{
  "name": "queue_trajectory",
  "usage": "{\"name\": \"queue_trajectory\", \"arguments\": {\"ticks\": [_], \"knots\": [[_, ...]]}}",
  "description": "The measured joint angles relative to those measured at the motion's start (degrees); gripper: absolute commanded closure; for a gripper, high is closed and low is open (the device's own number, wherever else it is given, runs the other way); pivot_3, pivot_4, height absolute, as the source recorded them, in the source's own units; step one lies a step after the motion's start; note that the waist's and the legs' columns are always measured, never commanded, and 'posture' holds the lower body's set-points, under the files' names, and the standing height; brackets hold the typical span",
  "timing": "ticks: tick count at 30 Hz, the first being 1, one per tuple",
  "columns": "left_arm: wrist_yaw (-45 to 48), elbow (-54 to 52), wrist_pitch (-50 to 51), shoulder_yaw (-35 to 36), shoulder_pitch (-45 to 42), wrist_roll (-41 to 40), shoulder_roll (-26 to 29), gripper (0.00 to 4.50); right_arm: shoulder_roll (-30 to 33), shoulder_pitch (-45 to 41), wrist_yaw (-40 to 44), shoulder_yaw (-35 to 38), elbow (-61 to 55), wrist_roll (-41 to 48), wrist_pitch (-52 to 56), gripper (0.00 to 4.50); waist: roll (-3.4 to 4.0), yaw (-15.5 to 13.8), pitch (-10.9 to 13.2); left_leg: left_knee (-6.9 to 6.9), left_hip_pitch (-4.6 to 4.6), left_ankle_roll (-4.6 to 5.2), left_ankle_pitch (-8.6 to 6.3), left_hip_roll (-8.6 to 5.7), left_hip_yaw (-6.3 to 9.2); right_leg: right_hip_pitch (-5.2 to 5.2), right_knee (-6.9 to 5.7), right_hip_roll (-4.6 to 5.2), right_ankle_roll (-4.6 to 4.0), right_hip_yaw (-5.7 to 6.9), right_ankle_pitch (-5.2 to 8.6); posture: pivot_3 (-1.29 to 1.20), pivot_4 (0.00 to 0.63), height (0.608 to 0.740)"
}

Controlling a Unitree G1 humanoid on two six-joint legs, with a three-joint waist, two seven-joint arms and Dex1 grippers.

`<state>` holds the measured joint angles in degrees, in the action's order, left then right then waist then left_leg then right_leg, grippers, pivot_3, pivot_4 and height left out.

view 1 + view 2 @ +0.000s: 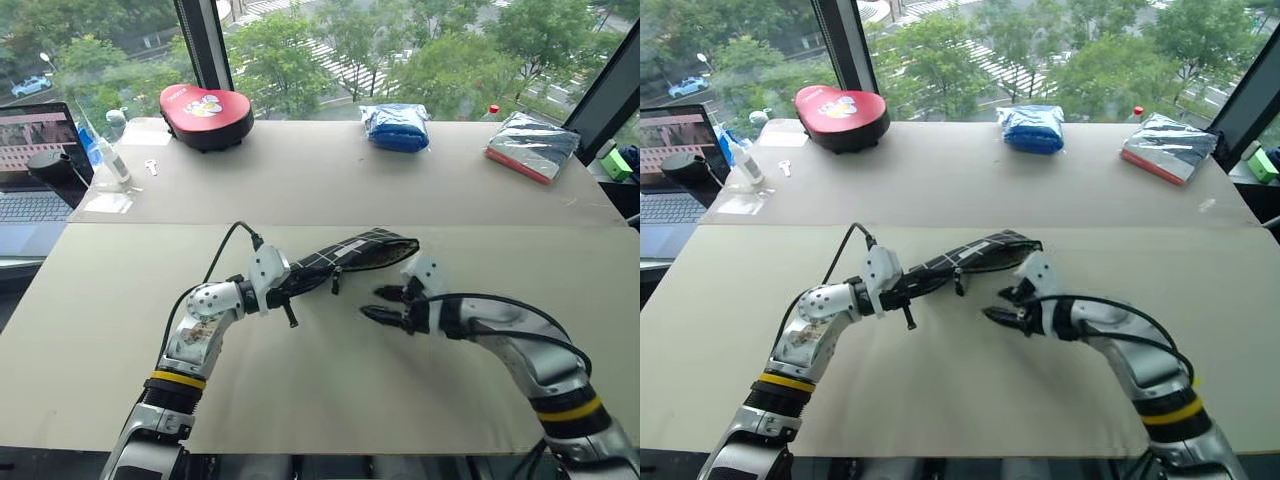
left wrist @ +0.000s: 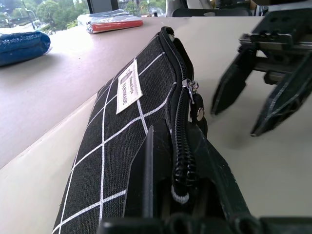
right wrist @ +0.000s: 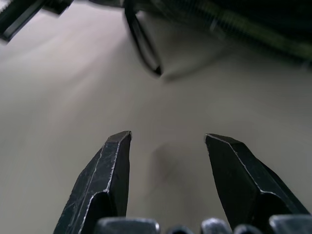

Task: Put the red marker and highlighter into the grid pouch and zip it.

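The pouch opening gapes past the zipper slider; next my right gripper grabs the pull cord [image 1: 336, 280] close under the slider and pulls it to the zipper's far end.
My left gripper [image 1: 292, 282] is shut on one end of the grid pouch [image 1: 352, 251], a black fabric pouch with white grid lines. It holds the pouch off the table, slanting up and to the right. The white label and zipper slider show on the pouch [image 2: 117, 126] in the left wrist view, past my left gripper [image 2: 170, 146]. The black pull cord [image 1: 337, 281] hangs below the pouch. My right gripper [image 1: 385, 303] hovers open and empty just under the pouch's far end, near the cord [image 3: 144, 44]. The red marker and the highlighter are out of view.
Along the far table edge lie a red case [image 1: 205, 112], a blue plastic-wrapped bundle [image 1: 397, 127] and a silver package with a red edge [image 1: 530, 146]. A laptop [image 1: 30, 165] stands far left, a small green block [image 1: 617, 163] far right.
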<state>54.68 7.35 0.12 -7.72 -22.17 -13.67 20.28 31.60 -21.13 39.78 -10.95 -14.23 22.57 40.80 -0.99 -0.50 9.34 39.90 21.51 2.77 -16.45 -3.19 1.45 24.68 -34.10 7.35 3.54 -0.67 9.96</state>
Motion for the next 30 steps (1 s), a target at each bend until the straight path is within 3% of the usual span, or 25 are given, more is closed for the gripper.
{"name": "queue_trajectory", "arguments": {"ticks": [16, 17, 18, 24, 30], "knots": [[-0.8, 0.0, 0.0, 0.1, 0.0, 0.0, -0.3, 4.5, -8.0, -5.8, 0.0, -1.7, 1.0, 1.1, 3.2, 1.81, 0.01, 0.4, 0.0, 0.01, 0.35, -0.16, 0.1, -0.02, -0.01, 0.36, -0.06, -0.02, -0.02, 0.0, -0.01, 0.0, 0.15, 0.74], [-0.8, 0.0, 0.0, 0.2, 0.0, 0.0, -0.3, 4.5, -8.2, -6.3, -0.2, -1.7, 1.4, 1.1, 3.2, 2.31, 0.01, 0.4, 0.0, 0.01, 0.36, -0.16, 0.1, -0.01, -0.01, 0.36, -0.07, -0.02, -0.02, 0.01, -0.01, 0.0, 0.15, 0.74], [-0.9, 0.0, 0.0, 0.3, 0.0, 0.0, -0.3, 4.5, -8.5, -6.7, -0.6, -1.7, 2.0, 0.9, 3.2, 2.46, 0.01, 0.4, 0.0, 0.01, 0.36, -0.2, 0.13, -0.02, -0.01, 0.37, -0.07, -0.02, -0.02, 0.01, -0.02, 0.0, 0.15, 0.74], [-1.3, 0.2, 0.0, 0.5, 0.0, 0.0, -0.4, 4.5, -8.5, -7.1, -0.9, -0.5, 3.2, 0.9, 3.2, 4.41, 0.01, 0.5, 0.0, 0.01, 0.39, -0.22, 0.14, -0.03, -0.02, 0.38, -0.06, -0.02, -0.02, 0.0, -0.02, 0.0, 0.15, 0.74], [-1.4, 0.2, 0.0, 0.5, 0.0, 0.0, -0.4, 4.5, -8.3, -6.8, -0.1, 0.3, 3.1, 1.2, 3.2, 4.41, 0.01, 0.7, 0.0, 0.0, 0.39, -0.22, 0.14, -0.02, -0.01, 0.39, -0.08, -0.02, -0.02, 0.01, -0.02, 0.0, 0.15, 0.74]]}}
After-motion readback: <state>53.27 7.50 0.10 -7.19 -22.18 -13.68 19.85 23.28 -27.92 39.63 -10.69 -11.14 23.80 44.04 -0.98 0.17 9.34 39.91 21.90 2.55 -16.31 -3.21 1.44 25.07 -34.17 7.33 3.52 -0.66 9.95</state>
